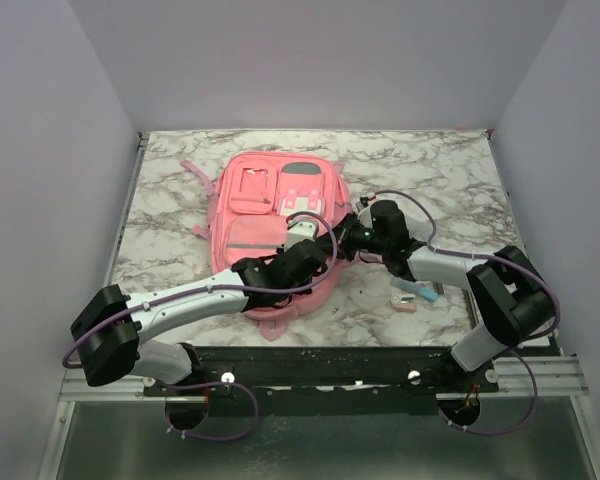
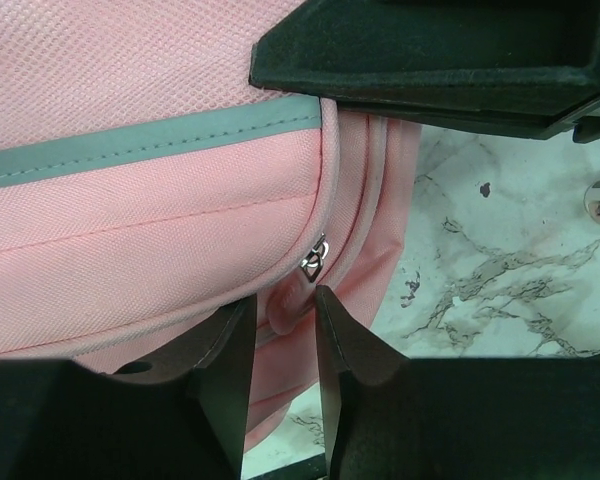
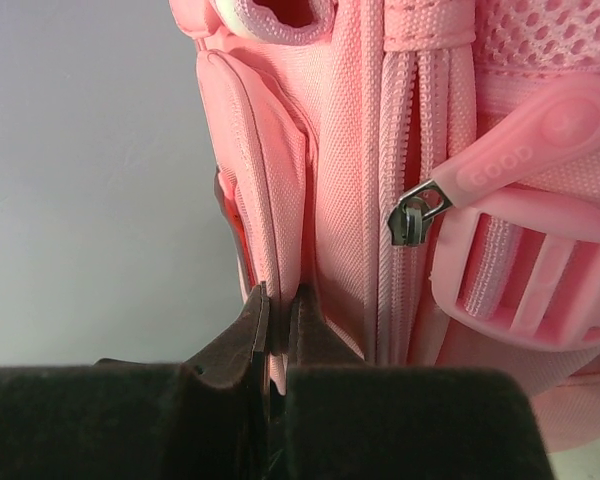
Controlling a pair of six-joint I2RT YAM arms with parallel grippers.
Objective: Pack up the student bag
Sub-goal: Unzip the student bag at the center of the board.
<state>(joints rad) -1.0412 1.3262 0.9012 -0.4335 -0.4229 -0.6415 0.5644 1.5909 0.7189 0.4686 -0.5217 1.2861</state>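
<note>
The pocket's edge [image 2: 330,185] above the corner with the zipper pull is in my right gripper, so that gripper should steady the bag there while my left gripper next draws the zipper pull along the pocket's bottom edge.
The student bag [image 1: 265,215] is a pink backpack with grey trim, lying flat on the marble table. Both grippers are at its right side. In the left wrist view, my left gripper [image 2: 285,305] has its jaws closed narrowly on a pink zipper pull [image 2: 283,308], just below the metal slider [image 2: 315,258] on the bag's side seam [image 2: 180,230]. In the right wrist view, my right gripper [image 3: 278,300] is shut on a thin edge of pink fabric [image 3: 270,200] on the bag. A second zipper, with a pink pull tab [image 3: 520,150], runs beside it. No books are in view.
Small pink and blue items [image 1: 415,293] lie on the table [image 1: 430,180] to the right of the bag, near the right arm. The right arm's black gripper body [image 2: 430,60] hangs close above my left fingers. White walls enclose the table on three sides.
</note>
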